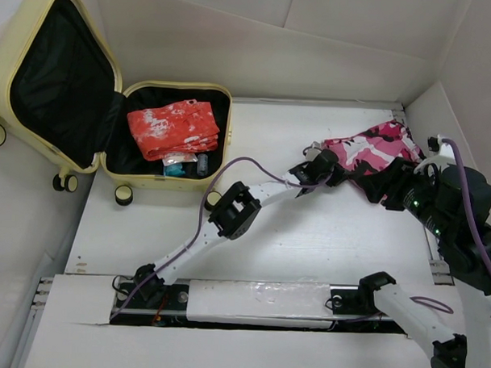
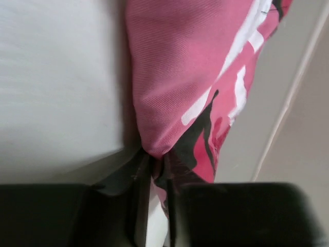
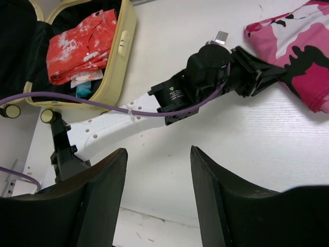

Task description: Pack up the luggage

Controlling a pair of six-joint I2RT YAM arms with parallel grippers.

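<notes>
The pink garment is far from the luggage with a narrow fold pinched in my left gripper, so next I drag it nearer and take more cloth (image 2: pixel 186 148) before lifting.
The luggage (image 1: pixel 199 185), a pale yellow suitcase, lies open at the back left with its lid (image 1: pixel 8 54) propped up. Inside lie a folded red-and-white garment (image 1: pixel 173 129) and small teal items (image 1: pixel 175 169). A pink, white and black camouflage garment (image 1: pixel 372 152) lies at the back right. My left gripper (image 1: pixel 331 167) is shut on its left edge, and the left wrist view shows the cloth (image 2: pixel 185 77) pinched between the jaws (image 2: pixel 157 164). My right gripper (image 3: pixel 158 154) is open and empty, held above the table near the garment's front edge (image 1: pixel 390 193).
White walls close the table at the back and right, close behind the pink garment. The left arm (image 1: pixel 236 212) stretches diagonally across the middle, with a purple cable looping over it. The suitcase's caster wheels (image 1: pixel 124 195) hang at the table's left edge.
</notes>
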